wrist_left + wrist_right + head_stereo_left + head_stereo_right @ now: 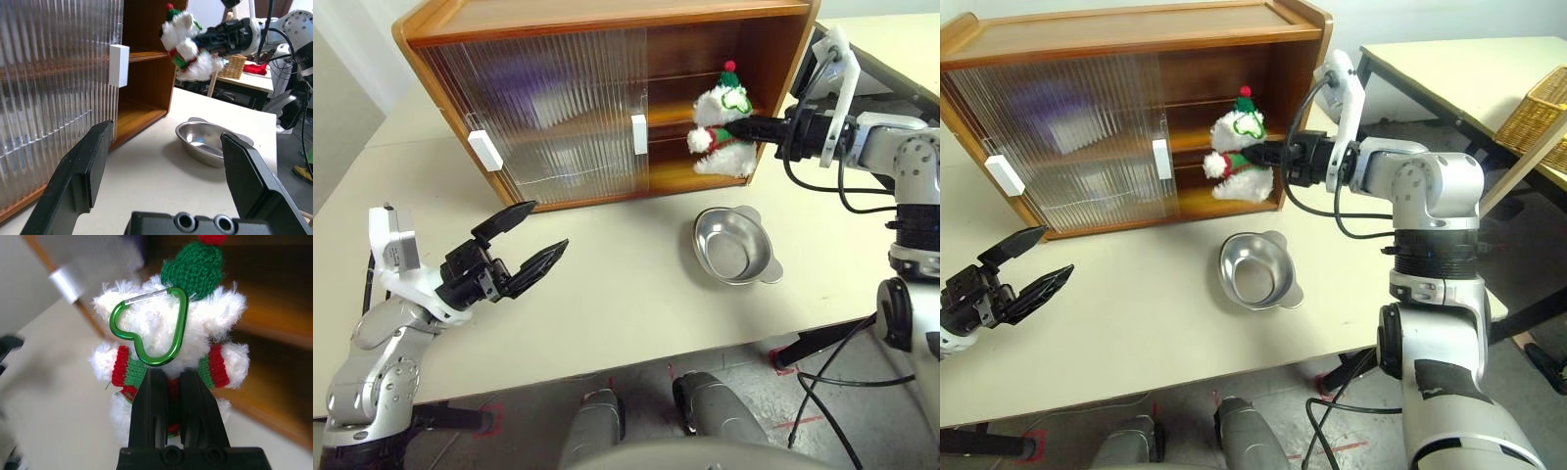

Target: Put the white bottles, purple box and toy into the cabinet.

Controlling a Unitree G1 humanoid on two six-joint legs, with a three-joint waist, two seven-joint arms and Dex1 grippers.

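The robot's right gripper should set the toy down on the cabinet's upper shelf (pixel 698 88), in the open part next to the ribbed door. The toy now hangs before the cabinet's open end.
The toy (pixel 720 127), a white plush figure with a green hat, red-green scarf and a green heart-shaped clip, hangs in the air before the open right end of the cabinet (pixel 607 20). My right gripper (pixel 741 129) is shut on its lower back, fingers level and pointing left across the cabinet's front. A purple blur, the purple box (pixel 530 83), shows on the upper shelf behind the ribbed sliding doors (pixel 558 127). The white bottles are hidden. Low at the table's left, my left gripper (pixel 548 226) stands open and holds nothing.
A shallow metal dish (pixel 734 245) with handles sits on the cream table (pixel 607 294), just in front of the cabinet's open end and below the toy. Two white block handles (pixel 639 134) stick out from the doors. A wicker basket (pixel 1533 113) rests on another table at right.
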